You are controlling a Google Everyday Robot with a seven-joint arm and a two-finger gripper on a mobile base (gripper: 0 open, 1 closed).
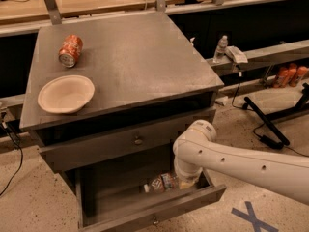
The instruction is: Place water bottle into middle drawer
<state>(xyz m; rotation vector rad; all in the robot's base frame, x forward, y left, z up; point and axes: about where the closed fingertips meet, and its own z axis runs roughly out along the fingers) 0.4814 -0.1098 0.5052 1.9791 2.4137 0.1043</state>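
Note:
Next, my gripper releases the water bottle so that it lies on its side near the middle of the open middle drawer's bottom (150,179).
The water bottle (161,182) lies on its side inside the open middle drawer (159,212), white cap to the left, label facing up. My gripper (186,182) is down in the drawer at the bottle's right end, at the tip of the white arm (231,163) that comes in from the right. The arm's wrist hides most of the gripper and the bottle's base. I cannot tell whether the gripper holds the bottle.
On the grey cabinet top lie an orange soda can (70,50) and a white bowl (66,93). The upper drawer (120,144) with a round knob is closed. A small clear bottle (220,48) stands on the back ledge. Cables lie on the floor at right.

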